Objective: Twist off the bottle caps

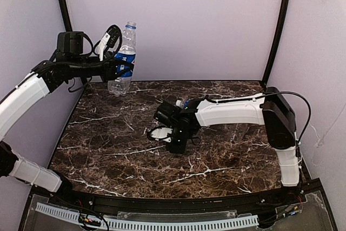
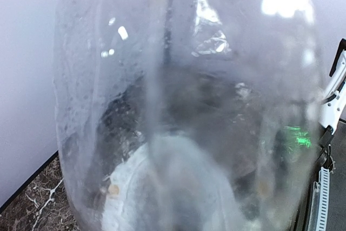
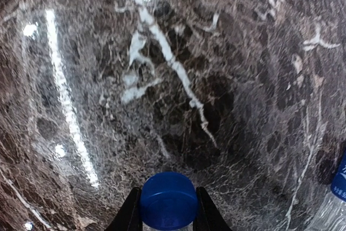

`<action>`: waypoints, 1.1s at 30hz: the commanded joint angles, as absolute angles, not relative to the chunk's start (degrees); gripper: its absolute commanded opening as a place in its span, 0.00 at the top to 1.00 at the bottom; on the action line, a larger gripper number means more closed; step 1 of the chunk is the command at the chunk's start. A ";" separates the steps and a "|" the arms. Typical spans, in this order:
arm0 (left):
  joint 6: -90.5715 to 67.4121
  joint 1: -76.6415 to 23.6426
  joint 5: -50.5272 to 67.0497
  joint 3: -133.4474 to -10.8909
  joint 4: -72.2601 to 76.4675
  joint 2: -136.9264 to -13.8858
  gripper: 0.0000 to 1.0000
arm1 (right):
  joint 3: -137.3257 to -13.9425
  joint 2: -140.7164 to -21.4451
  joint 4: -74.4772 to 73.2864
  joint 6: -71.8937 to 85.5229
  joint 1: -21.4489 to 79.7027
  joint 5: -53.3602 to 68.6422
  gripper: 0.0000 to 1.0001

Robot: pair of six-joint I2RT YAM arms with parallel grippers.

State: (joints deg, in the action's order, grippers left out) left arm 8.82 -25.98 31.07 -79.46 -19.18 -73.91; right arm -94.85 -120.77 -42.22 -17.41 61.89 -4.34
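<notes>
The bottle's label is inside my left gripper, so my right gripper needs to hold the bottle to let my left gripper take its neck (image 1: 130,27) before setting it down.
My left gripper (image 1: 120,67) is shut on a clear bottle (image 1: 126,44) with a blue label band, holding it upright above the table's far-left corner. The bottle (image 2: 178,101) fills the left wrist view and hides the fingers. No cap (image 1: 130,25) tops it. My right gripper (image 1: 174,145) points down over the table's middle, shut on a blue bottle cap (image 3: 168,198) that sits between its black fingers (image 3: 130,215). Another bottle with a blue label (image 3: 338,187) lies at the right edge of the right wrist view, and it shows partly behind the right arm (image 1: 183,103).
The dark marble table (image 1: 108,150) is closed in by lilac walls at the back and both sides, with black poles (image 1: 278,25) in the corners. A white perforated rail (image 1: 162,224) runs along the near edge.
</notes>
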 commanded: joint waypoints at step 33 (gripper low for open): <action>9.27 -26.90 50.00 -67.69 -4.82 -65.74 0.66 | -90.78 -96.31 16.77 -1.38 56.42 28.31 0.04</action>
